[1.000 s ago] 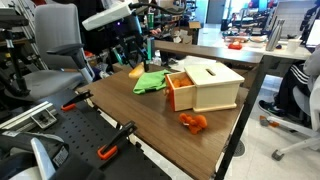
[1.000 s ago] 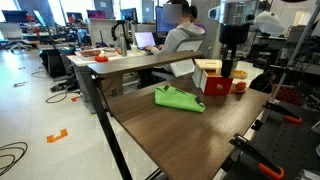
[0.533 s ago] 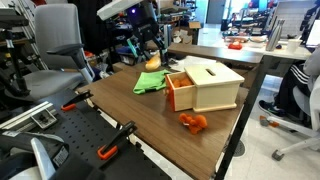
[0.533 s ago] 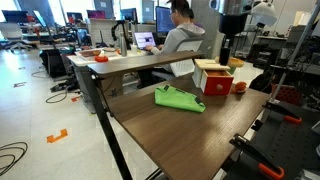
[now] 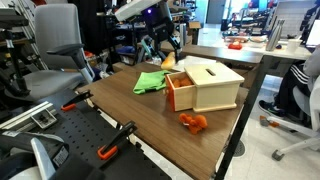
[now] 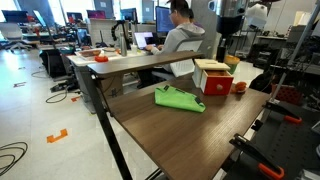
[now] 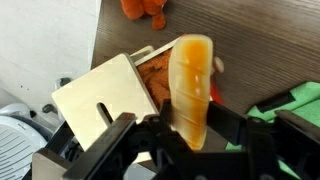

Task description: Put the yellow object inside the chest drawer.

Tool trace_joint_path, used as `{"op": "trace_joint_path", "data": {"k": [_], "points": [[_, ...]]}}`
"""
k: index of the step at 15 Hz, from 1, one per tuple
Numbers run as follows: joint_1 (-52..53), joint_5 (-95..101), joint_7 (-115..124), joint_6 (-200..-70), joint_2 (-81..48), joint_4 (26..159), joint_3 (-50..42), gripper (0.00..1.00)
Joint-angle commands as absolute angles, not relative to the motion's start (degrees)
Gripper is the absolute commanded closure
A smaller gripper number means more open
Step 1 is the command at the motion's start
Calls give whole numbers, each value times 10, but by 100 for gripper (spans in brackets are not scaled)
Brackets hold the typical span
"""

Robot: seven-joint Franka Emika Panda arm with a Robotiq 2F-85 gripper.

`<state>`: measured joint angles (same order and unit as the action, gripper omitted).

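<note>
Next, my gripper lets go of the yellow object on the orange inside of the open chest drawer (image 5: 177,81) (image 7: 184,82), close to its front panel.
My gripper (image 5: 166,50) is shut on the yellow object (image 5: 168,61), a banana-like oblong, and holds it in the air just behind the open orange chest drawer (image 5: 180,91). The drawer sticks out of the cream chest (image 5: 215,86), which has a slot on top. In the wrist view the yellow object (image 7: 190,85) stands between my gripper's fingers (image 7: 190,132), over the drawer's orange inside (image 7: 155,75) and beside the chest top (image 7: 100,95). The gripper (image 6: 226,48) also hangs above the chest (image 6: 210,67) in an exterior view.
A green cloth (image 5: 150,81) lies on the wooden table (image 5: 130,110) next to the drawer. An orange lumpy toy (image 5: 193,122) sits in front of the chest near the table edge. A seated person (image 6: 180,35), desks and chairs stand beyond the table.
My gripper has lifted the yellow object from above the green cloth and carried it sideways toward the chest and its open drawer.
</note>
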<state>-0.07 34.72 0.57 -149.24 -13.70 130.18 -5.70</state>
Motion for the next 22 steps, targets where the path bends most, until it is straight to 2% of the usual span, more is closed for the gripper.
{"op": "trace_joint_path", "data": {"k": [1, 12, 13, 14, 18, 19, 20, 22], "points": [[-2, 360, 14, -1516, -183, 1268, -69, 85], [9, 352, 16, -1519, -265, 1215, -90, 85], [10, 353, 17, -1516, -267, 1213, -91, 35], [11, 353, 16, -1516, -270, 1212, -92, 33], [16, 350, 14, -1515, -269, 1218, -90, 7], [18, 350, 16, -1515, -267, 1222, -90, 3], [21, 354, 20, -1518, -264, 1226, -92, 6], [24, 357, 25, -1520, -261, 1232, -93, 4]]}}
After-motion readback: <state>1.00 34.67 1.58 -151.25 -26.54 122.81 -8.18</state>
